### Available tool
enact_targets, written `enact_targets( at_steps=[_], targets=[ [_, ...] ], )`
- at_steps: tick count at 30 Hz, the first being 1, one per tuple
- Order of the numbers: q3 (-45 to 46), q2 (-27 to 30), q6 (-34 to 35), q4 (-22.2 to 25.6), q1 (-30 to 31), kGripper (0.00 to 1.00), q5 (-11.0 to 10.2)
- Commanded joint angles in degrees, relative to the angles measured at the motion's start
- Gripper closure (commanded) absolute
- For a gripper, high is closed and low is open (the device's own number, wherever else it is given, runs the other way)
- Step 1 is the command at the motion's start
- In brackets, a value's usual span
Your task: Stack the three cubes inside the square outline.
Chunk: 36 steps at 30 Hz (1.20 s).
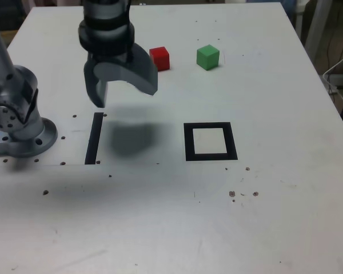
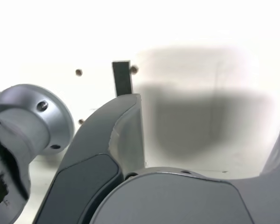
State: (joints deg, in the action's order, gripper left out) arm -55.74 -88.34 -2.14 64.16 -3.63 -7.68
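The gripper goes next to grip the red cube's sides (image 1: pixel 159 60), beside the green cube.
In the exterior view a red cube (image 1: pixel 159 59) and a green cube (image 1: pixel 208 57) sit apart from each other at the back of the white table. The square outline (image 1: pixel 211 127), a thick black frame with a white centre, lies nearer the front with nothing in it. My gripper (image 1: pixel 124 97) hangs above the table with its jaws open wide and nothing between them. It is left of the red cube in the exterior view and well left of the outline. The wrist view shows the gripper (image 2: pixel 207 109) over bare table and its own shadow; no cube shows there.
A straight black strip (image 1: pixel 94 138) (image 2: pixel 122 77) lies just below the gripper, next to the arm's grey base (image 1: pixel 20 123) (image 2: pixel 32 116) at the exterior view's left. Small screw holes dot the table (image 1: pixel 274 217). Cables hang off the right edge.
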Motion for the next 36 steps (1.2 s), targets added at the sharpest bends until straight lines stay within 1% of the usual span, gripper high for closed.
enact_targets(
  at_steps=[1, 6, 11, 16, 21, 29, 33, 36],
  targets=[
    [-3.4, -1.5, -3.6, 1.2, -4.0, 0.01, -0.2],
    [-8.8, -4.9, -10.2, 3.2, -11.9, 0.01, -0.9],
    [-14.5, -8.6, -15.3, 5.3, -18.9, 0.01, -2.8],
    [-19.2, -12.0, -18.7, 6.2, -23.8, 0.02, -4.5],
    [-22.9, -16.1, -20.9, 6.3, -27.6, 0.02, -5.3],
    [-29.5, -23.2, -22.5, 7.7, -32.8, 0.03, -5.3],
    [-33.2, -25.4, -22.5, 9.2, -34.7, 0.03, -4.4],
    [-35.0, -26.7, -22.5, 10.1, -35.5, 0.03, -3.0]
  ],
)
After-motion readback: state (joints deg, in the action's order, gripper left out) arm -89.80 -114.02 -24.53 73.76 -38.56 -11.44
